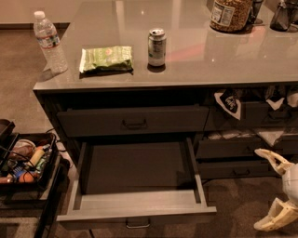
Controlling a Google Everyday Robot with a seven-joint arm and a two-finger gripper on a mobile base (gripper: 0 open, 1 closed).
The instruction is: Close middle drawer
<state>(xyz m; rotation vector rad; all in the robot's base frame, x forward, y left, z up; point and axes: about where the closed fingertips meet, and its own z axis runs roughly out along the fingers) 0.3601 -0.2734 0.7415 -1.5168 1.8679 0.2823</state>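
Note:
Next, my gripper moves next to the middle drawer's front edge (177, 216) and closes there, between the handle of the drawer and the corner that is nearest my gripper.
The middle drawer (139, 204) is pulled far out below the grey counter (195, 60). Its inside looks empty and dark, with lighter grey side walls. Its flat front faces me at the bottom of the view, with a small metal pull handle (138, 224) at the centre. Above it the top drawer (132, 122) is shut. My gripper (259, 189) is at the lower right, to the right of the open drawer and apart from it. Its two pale fingers (271, 158) are spread open and hold nothing.
On the counter stand a water bottle (50, 42), a green snack bag (106, 58), a drink can (157, 47) and a jar (232, 14). A black cart (28, 167) with small items stands at the left. The right drawers (247, 148) hold packets and hang partly open.

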